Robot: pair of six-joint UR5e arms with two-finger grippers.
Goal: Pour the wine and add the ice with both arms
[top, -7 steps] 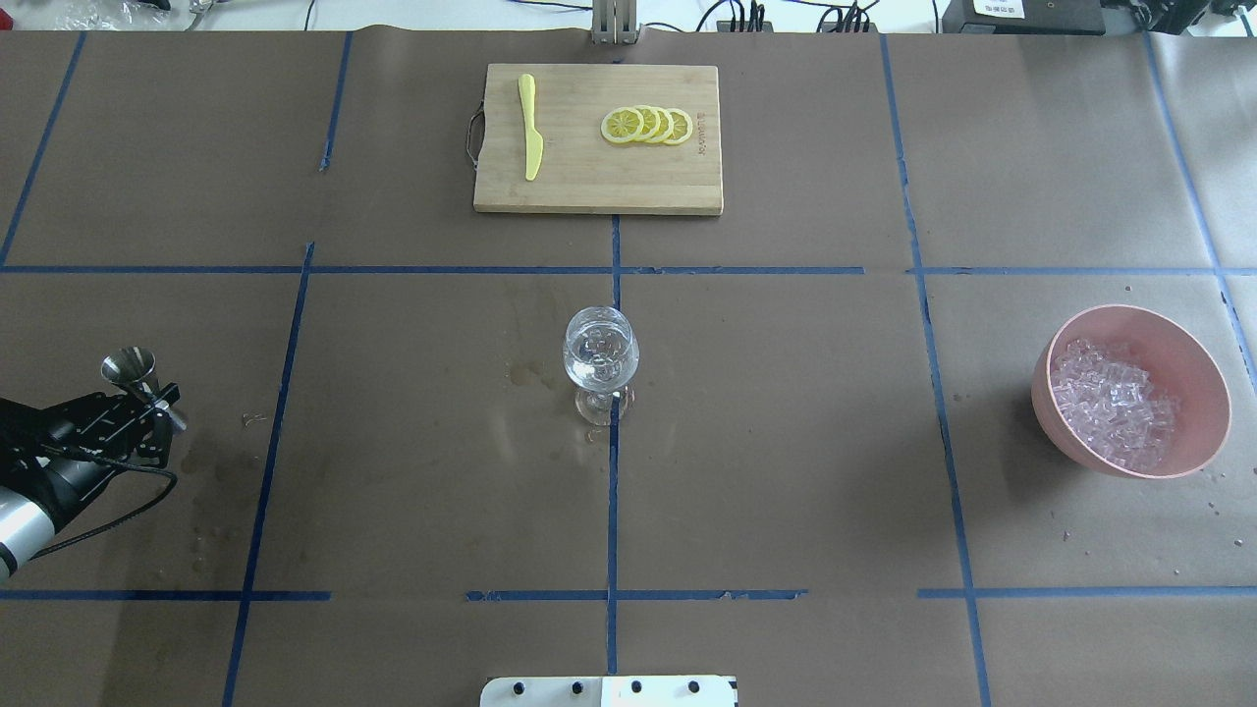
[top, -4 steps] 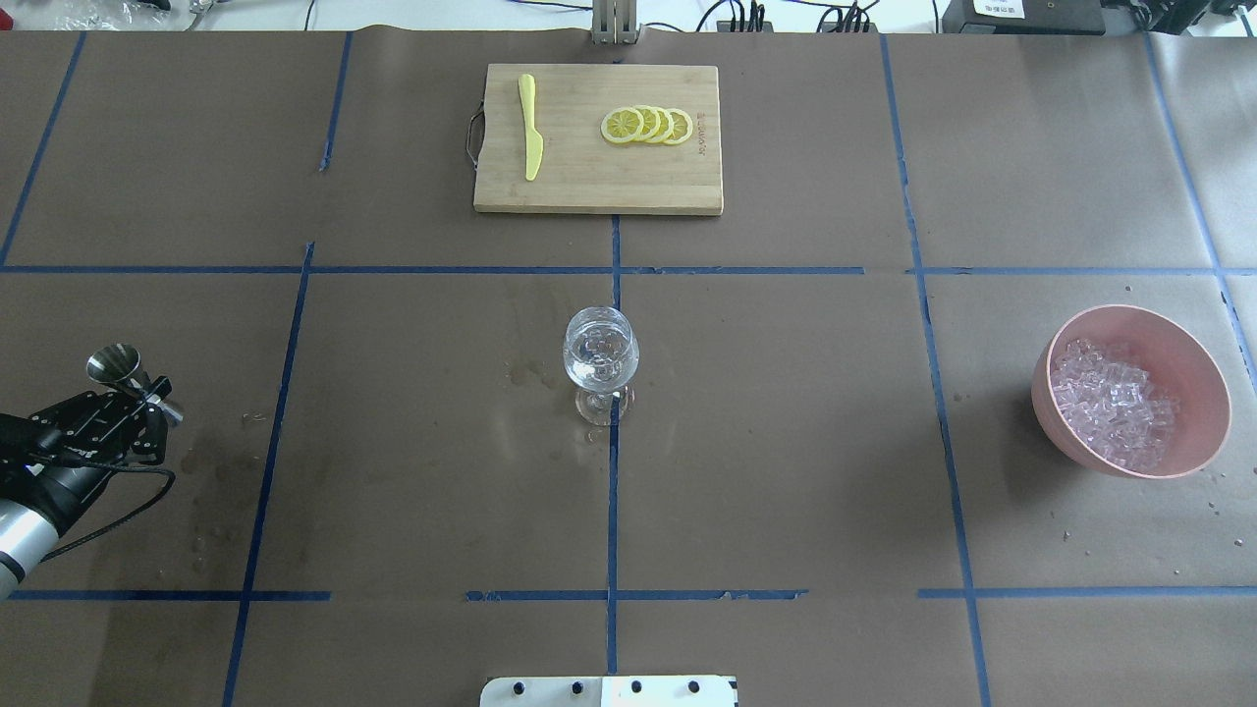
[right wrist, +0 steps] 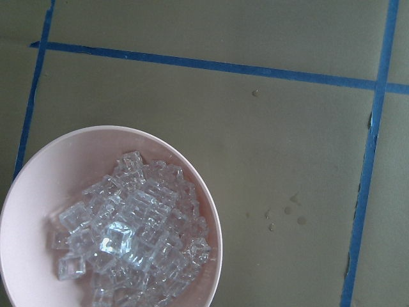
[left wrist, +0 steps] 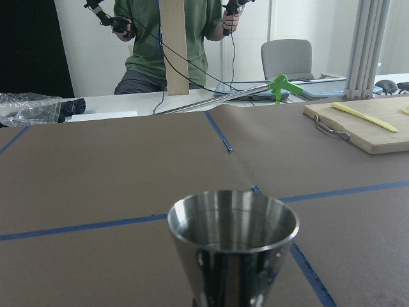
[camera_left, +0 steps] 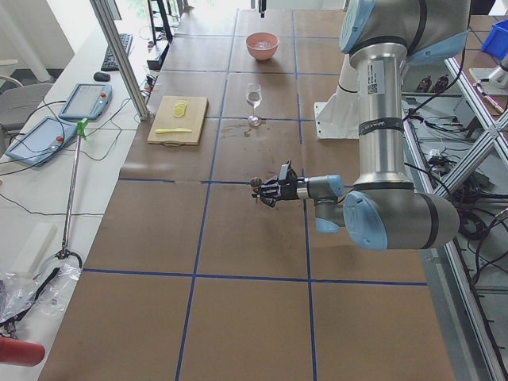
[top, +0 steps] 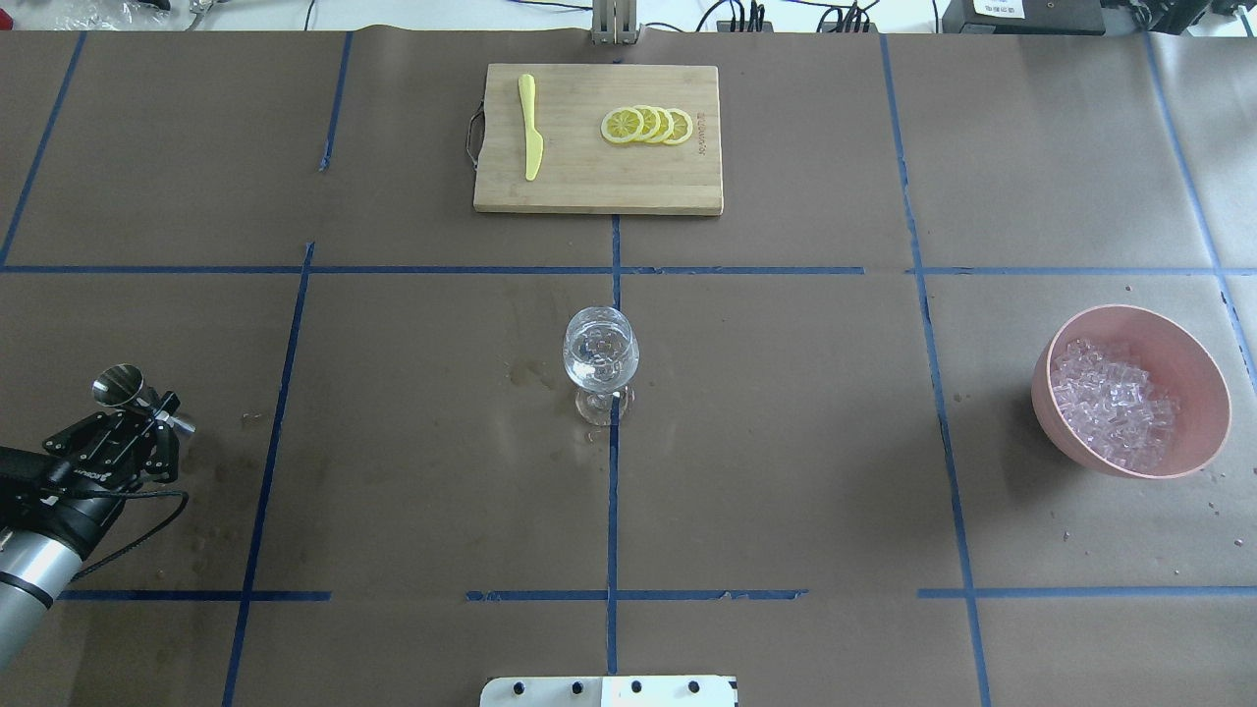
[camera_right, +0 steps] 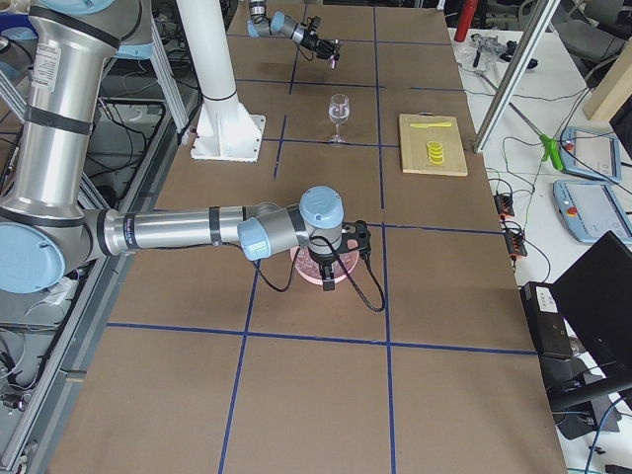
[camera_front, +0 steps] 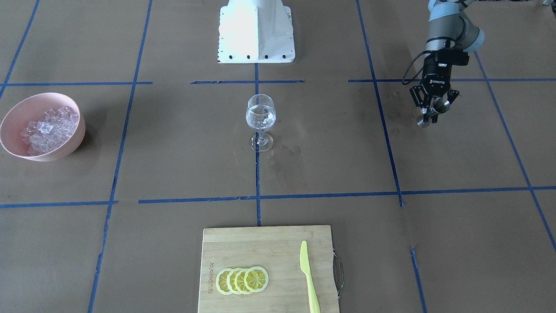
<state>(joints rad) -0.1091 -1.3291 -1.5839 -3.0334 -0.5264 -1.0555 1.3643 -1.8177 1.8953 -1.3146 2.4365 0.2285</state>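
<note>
Next, my left gripper releases the steel jigger, now held well clear of the glass, on the bare table (camera_front: 409, 122) next to the nearest long blue tape line.
A stemmed wine glass (top: 600, 358) stands at the table's centre with clear wine (camera_front: 260, 118) in its bowl. Ice (top: 1110, 401) fills a pink bowl (top: 1203, 388) at the right; the right wrist view looks straight down on the ice (right wrist: 128, 236). My left gripper (top: 147, 405) hovers at the far left, shut on a steel jigger (left wrist: 233, 236) held roughly upright; whether the jigger holds liquid is unclear. In the front view the left gripper (camera_front: 432, 111) is well clear of the glass. My right gripper (camera_right: 331, 265) hangs over the pink bowl (camera_right: 312, 277); I cannot tell if it is open.
A bamboo cutting board (top: 597, 182) at the far centre carries lemon slices (top: 646, 125) and a yellow knife (top: 530, 128). The white pedestal base (camera_front: 256, 30) sits at the robot's side. Wet marks (top: 525, 373) lie beside the glass. A person (left wrist: 169, 38) stands beyond the table.
The left gripper, still holding the jigger, has drifted a little leftward and back toward the robot's side. The glass and bowl have not moved.
</note>
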